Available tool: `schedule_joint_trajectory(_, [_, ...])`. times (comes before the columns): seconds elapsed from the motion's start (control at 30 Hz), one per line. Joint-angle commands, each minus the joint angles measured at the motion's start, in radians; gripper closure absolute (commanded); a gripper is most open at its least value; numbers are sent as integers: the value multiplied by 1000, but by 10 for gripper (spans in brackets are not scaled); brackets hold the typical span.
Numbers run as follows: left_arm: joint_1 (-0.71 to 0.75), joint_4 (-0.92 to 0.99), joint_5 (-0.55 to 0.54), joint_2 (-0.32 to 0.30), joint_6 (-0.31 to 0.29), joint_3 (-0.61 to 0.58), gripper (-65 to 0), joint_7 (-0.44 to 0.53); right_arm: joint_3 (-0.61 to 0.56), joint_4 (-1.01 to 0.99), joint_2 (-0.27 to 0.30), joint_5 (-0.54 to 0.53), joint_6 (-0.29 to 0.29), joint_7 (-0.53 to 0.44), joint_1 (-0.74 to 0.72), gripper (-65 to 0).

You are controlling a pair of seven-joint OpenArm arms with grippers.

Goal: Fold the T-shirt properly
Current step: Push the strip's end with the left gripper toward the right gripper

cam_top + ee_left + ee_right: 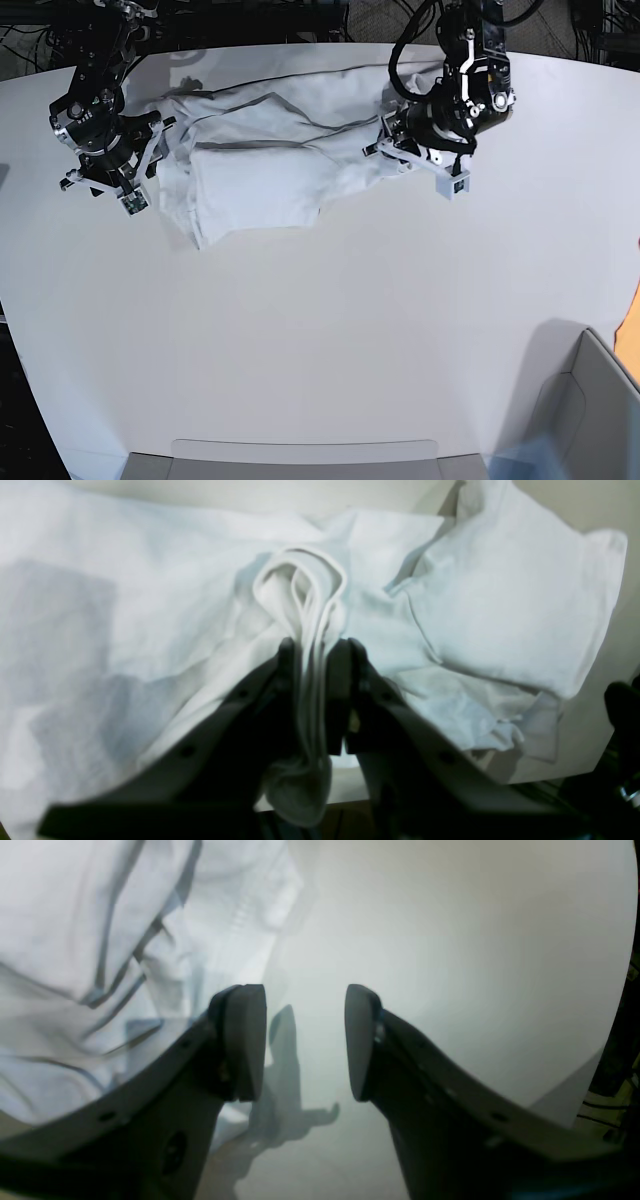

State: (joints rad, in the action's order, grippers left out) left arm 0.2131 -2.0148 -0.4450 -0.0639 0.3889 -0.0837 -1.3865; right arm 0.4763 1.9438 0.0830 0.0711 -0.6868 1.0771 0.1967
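Note:
Next, I let go of the bunched hem with my left gripper at the back edge of the T-shirt's front flap [283,146] [468,669].
The white T-shirt [270,150] lies crumpled across the back of the white table [350,330], one end folded over toward the front. In the left wrist view my left gripper [315,650] is shut on a bunched ridge of the T-shirt [150,605] with a hemmed edge in it, and a short sleeve [505,605] spreads to the right. The left arm [450,105] stands at the shirt's right end. My right gripper [305,1040] is open with nothing between its fingers, over bare table just beside the T-shirt [75,940]. The right arm [100,135] stands at the shirt's left end.
A grey bin [590,400] stands at the front right corner, with an orange object [633,320] at the right edge. A flat grey tray rim [300,458] runs along the front edge. Dark cables and frames lie behind the table's far edge.

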Motion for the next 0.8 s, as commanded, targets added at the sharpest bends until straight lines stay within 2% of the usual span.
schedule_joint_trajectory(0.0, [-7, -17, -22, 5, 35, -3, 0, -10, 0, 15, 11, -3, -11, -13, -12, -260])
schedule_joint_trajectory(0.27, [-8, -21, -22, 60, 130, -1, 0, -10, -1, 15, 11, -4, -11, -13, -12, -260])
schedule_joint_trajectory(0.4, [-8, -27, -22, 68, 180, -1, 0, -10, -1, 15, 11, -4, -11, -13, -12, -260])
schedule_joint_trajectory(0.57, [-20, -25, -24, 68, 172, -4, 0, -10, -1, 12, 13, -3, -11, -13, -10, -260])
schedule_joint_trajectory(0.77, [-68, -21, -22, 68, 183, -66, 0, -10, -3, 12, 8, -7, -11, -13, -10, -260])
